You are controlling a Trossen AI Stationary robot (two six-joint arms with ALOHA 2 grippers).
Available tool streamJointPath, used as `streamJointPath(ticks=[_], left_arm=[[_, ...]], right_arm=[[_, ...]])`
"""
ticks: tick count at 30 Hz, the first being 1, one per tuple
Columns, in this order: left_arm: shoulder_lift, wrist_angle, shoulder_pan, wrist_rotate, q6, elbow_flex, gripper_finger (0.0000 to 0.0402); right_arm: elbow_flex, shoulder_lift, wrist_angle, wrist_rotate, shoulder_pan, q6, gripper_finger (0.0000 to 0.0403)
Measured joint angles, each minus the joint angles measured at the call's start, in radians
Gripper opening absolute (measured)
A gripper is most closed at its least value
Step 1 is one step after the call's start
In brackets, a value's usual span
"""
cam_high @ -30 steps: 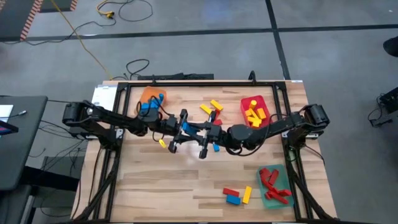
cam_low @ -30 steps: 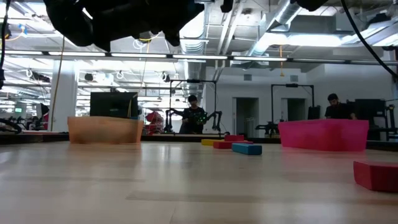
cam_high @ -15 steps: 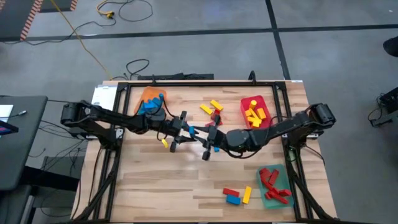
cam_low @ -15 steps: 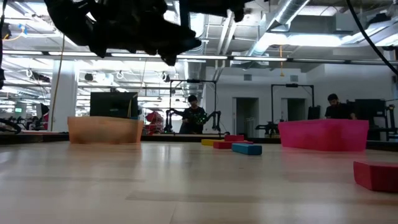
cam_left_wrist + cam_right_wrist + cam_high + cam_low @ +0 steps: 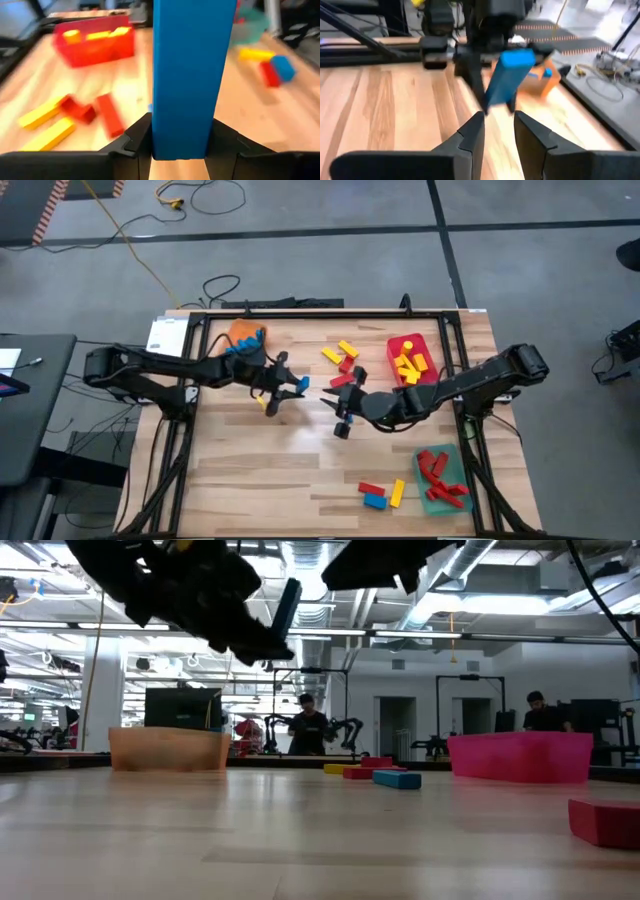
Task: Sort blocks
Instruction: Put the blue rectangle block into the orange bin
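Next, my left gripper releases the blue block. It will go on top of the other blue blocks in the orange tray (image 5: 254,341).
My left gripper (image 5: 288,386) hangs over the table's middle left, shut on a blue block (image 5: 192,75), which also shows in the high view (image 5: 299,384) and in the low view (image 5: 287,605). My right gripper (image 5: 342,420) faces it from the right, a short way off. Its fingers (image 5: 497,117) stand slightly apart with nothing between them. A yellow block (image 5: 266,403) lies on the wood under the left gripper. Loose yellow and red blocks (image 5: 343,358) lie at the far middle. My left gripper pinches the blue block between its two fingers (image 5: 134,142) by the two sides of its lower end (image 5: 165,142). The fingers come nearly level from the table's left. The block stands almost upright, a little tilted, lifted well clear of the table.
An orange tray (image 5: 240,332) with blue blocks stands far left. A red tray (image 5: 395,340) with yellow blocks stands far right, and a green tray (image 5: 432,500) with red blocks near right. Red, blue and yellow blocks (image 5: 380,493) lie by the near edge. People stand in the room behind.
The two grippers stood close together over the table's middle and have drawn apart. My left gripper has gone toward the table's left and tipped up to nearly level, carrying the blue block, which now stands upright. My right gripper has backed toward the right and tipped down.
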Motion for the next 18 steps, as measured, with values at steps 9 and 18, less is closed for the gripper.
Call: streamJointPath(ticks=[9, 18], left_arm=[[-0.081, -0.279, 0.163, -0.335, 0.073, 0.000, 0.0128], [-0.075, -0.488, 0.476, -0.368, -0.002, 0.000, 0.0128]], right_arm=[[0.000, 0.000, -0.173, 0.000, 0.009, 0.153, 0.0118], [0.000, 0.000, -0.383, 0.033, 0.055, 0.280, 0.0118]])
